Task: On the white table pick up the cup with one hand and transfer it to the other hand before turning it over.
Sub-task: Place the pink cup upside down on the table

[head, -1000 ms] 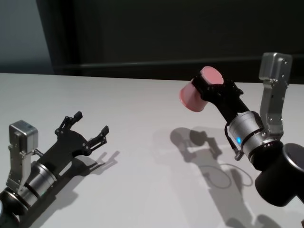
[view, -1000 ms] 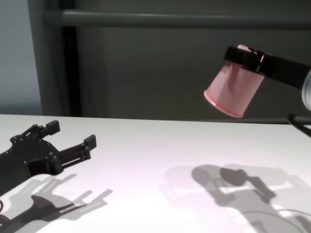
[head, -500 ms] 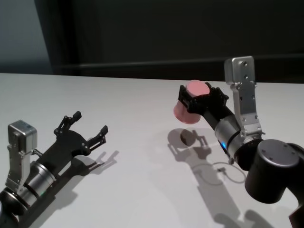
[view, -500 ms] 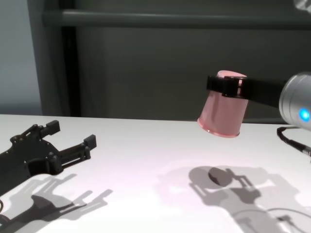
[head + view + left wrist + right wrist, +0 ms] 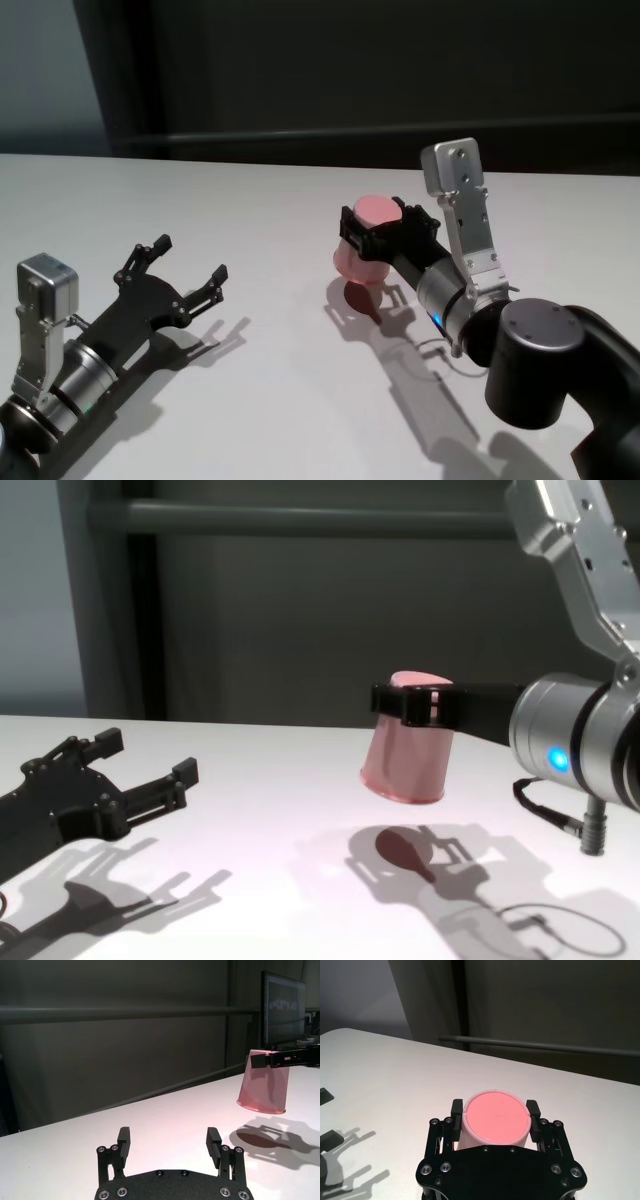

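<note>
The pink cup is to go on the white table (image 5: 378,870) beside its dark round shadow. Next, I set it down there with my right gripper.
The pink cup (image 5: 366,243) hangs base up and rim down a little above the white table (image 5: 250,200), right of the middle, with its shadow just under it. My right gripper (image 5: 378,226), the one with the blue light, is shut on the cup near its flat base (image 5: 495,1120). One jaw sits on each side of the cup. In the chest view the cup (image 5: 405,760) leans only slightly. My left gripper (image 5: 190,258) lies low over the table at the near left. It is open and empty and points toward the cup (image 5: 263,1091).
A dark wall with a horizontal rail (image 5: 300,520) runs behind the table's far edge. A thin black cable (image 5: 545,813) loops from my right wrist. Bare tabletop (image 5: 280,790) lies between the two grippers. A dark monitor (image 5: 282,1012) stands beyond the table.
My right arm has brought the cup down and toward the middle of the table, swinging it from tilted to nearly base up. The left arm has not moved.
</note>
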You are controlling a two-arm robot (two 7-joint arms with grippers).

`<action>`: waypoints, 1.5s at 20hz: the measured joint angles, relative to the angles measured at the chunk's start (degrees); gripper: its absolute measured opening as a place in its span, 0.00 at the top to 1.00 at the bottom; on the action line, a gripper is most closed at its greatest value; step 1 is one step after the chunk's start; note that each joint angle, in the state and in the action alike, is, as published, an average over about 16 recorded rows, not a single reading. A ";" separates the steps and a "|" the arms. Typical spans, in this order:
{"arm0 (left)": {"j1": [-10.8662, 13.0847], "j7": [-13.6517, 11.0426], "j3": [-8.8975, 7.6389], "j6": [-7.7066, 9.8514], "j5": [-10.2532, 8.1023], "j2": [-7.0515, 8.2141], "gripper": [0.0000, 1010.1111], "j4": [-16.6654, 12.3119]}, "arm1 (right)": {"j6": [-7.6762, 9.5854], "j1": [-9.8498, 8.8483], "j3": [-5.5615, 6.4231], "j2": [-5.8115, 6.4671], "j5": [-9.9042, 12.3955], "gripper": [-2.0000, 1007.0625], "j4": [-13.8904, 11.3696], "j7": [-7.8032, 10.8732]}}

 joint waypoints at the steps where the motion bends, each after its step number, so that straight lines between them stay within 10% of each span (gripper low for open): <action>1: 0.00 0.00 0.00 0.00 0.00 0.00 0.01 0.00 | 0.27 0.21 -0.25 -0.21 -0.19 0.27 0.47 0.33; 30: 0.00 0.00 0.00 0.00 0.00 0.00 0.01 0.00 | 6.22 1.75 -3.22 -2.46 -3.60 0.18 6.64 5.44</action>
